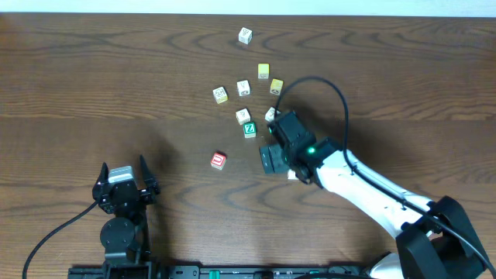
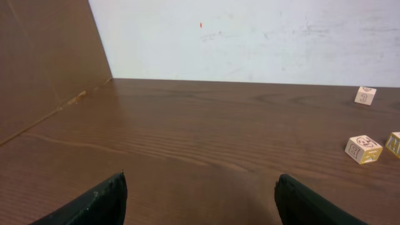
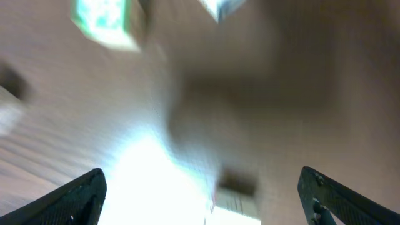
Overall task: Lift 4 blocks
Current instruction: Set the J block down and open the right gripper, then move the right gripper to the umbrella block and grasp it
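The robot's right gripper will next close on the sides of the white block (image 1: pixel 270 114) (image 3: pixel 222 6) lying between the green Z block and the nearer yellow cube.
The red block (image 1: pixel 218 160) lies alone left of my right gripper (image 1: pixel 277 144). The green Z block (image 1: pixel 249 129) sits just ahead of it, touching a white block (image 1: pixel 242 115). Another white block (image 1: pixel 271 114) pokes out beside the gripper's far finger. The right gripper (image 3: pixel 203 194) is open wide above the table. In the blurred right wrist view a pale block (image 3: pixel 235 199) lies low between the fingers, and the green block (image 3: pixel 103 19) is at top left. My left gripper (image 1: pixel 124 173) (image 2: pixel 200 200) rests open and empty near the front edge.
Two yellow cubes (image 1: pixel 263 71) (image 1: pixel 277 86) lie behind the cluster, with a pale cube (image 1: pixel 243 88) and a yellowish one (image 1: pixel 220 94) to their left. One white cube (image 1: pixel 245 35) sits far back. The right arm's cable (image 1: pixel 333 89) loops above the table.
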Action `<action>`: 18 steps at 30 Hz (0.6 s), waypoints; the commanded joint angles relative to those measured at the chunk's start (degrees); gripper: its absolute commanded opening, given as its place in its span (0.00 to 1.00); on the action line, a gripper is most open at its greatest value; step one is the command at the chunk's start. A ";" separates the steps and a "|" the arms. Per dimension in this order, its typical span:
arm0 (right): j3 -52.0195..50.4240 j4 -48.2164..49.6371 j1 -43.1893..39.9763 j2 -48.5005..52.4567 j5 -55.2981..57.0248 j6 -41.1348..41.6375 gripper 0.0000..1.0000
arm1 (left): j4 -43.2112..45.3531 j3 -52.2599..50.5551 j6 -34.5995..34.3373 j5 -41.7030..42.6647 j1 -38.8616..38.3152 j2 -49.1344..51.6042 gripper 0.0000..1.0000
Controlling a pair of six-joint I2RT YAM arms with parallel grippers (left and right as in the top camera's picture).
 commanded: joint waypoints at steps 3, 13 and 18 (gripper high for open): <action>4.22 3.96 -2.47 1.40 0.28 -7.78 0.95 | -2.08 -1.20 0.81 -0.33 0.24 -0.26 0.76; 9.01 9.66 -7.10 11.78 -6.60 -16.31 0.94 | -2.08 -1.20 0.81 -0.33 0.24 -0.26 0.76; 14.73 7.13 -8.63 17.57 -10.82 -25.46 0.90 | -2.08 -1.20 0.81 -0.33 0.24 -0.26 0.76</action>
